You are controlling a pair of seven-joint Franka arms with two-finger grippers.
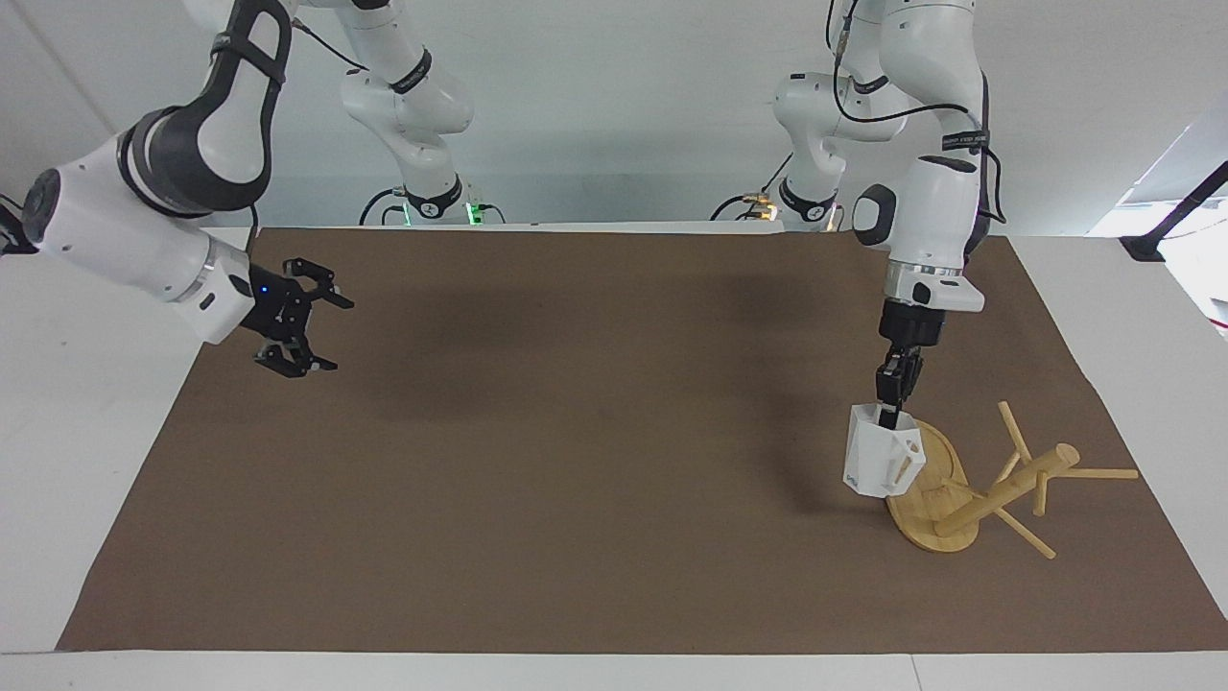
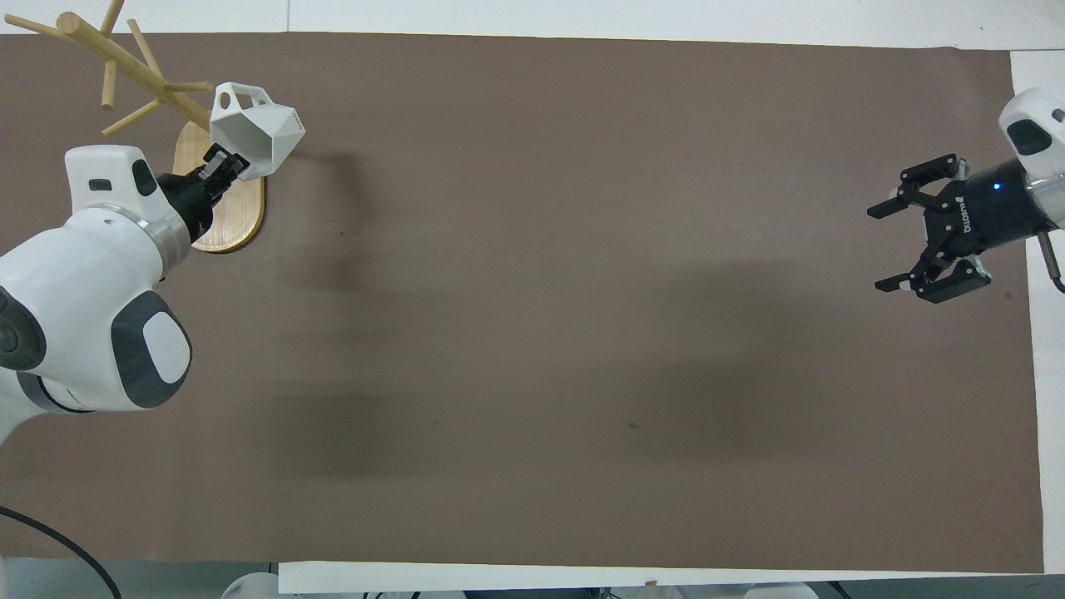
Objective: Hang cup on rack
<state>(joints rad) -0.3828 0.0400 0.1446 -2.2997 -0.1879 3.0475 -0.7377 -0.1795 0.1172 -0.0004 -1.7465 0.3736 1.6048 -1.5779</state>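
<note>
My left gripper needs to release the white cup on the rack peg [image 2: 209, 115] nearest its handle, close against the post. The cup now hangs over the rack's oval base.
The white faceted cup [image 1: 875, 465] hangs upright from my left gripper [image 1: 890, 408], which is shut on its rim. The cup is in the air over the edge of the rack's oval base [image 1: 945, 478], its handle turned toward the rack's post [image 1: 1007, 489] and pegs. The rack's base shows through the handle's holes. In the overhead view the cup [image 2: 265, 137] is over the base [image 2: 237, 220], with my left gripper [image 2: 223, 162] beside it. My right gripper [image 1: 326, 334] is open and empty, raised over the mat's edge at the right arm's end [image 2: 886, 245].
A brown mat [image 1: 595, 461] covers the table. The rack's thin pegs [image 1: 1094, 473] stick out in several directions around the post.
</note>
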